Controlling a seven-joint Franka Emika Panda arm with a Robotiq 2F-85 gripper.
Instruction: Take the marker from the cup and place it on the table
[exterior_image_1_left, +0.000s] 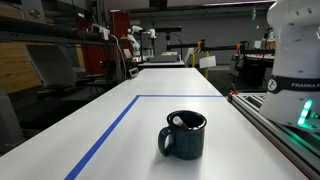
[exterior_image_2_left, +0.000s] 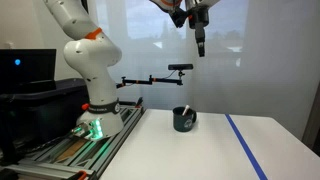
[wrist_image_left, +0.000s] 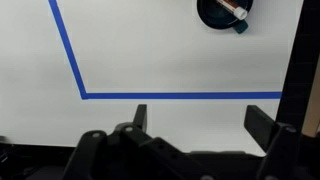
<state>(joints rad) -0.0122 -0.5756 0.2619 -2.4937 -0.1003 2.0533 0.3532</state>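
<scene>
The light end of the marker (exterior_image_1_left: 178, 121) (wrist_image_left: 241, 13) leans at the cup's rim near the cup's handle, and my gripper needs to close on it there.
The cup (exterior_image_1_left: 184, 135) is a dark speckled mug standing upright on the white table (exterior_image_1_left: 120, 130). It also shows in an exterior view (exterior_image_2_left: 184, 120) and at the top of the wrist view (wrist_image_left: 222, 12). The marker (wrist_image_left: 233, 8) leans inside the cup, its white end over the rim; a light tip shows at the rim (exterior_image_1_left: 177, 121). My gripper (exterior_image_2_left: 200, 40) hangs high above the cup, far from it. In the wrist view its fingers (wrist_image_left: 200, 125) are spread wide with nothing between them.
Blue tape lines (wrist_image_left: 180, 96) run across the table. The robot base (exterior_image_2_left: 95, 110) and a metal rail frame (exterior_image_1_left: 285, 130) stand along the table's edge. A black monitor (exterior_image_2_left: 25, 70) sits beyond the base. Lab benches and equipment fill the background.
</scene>
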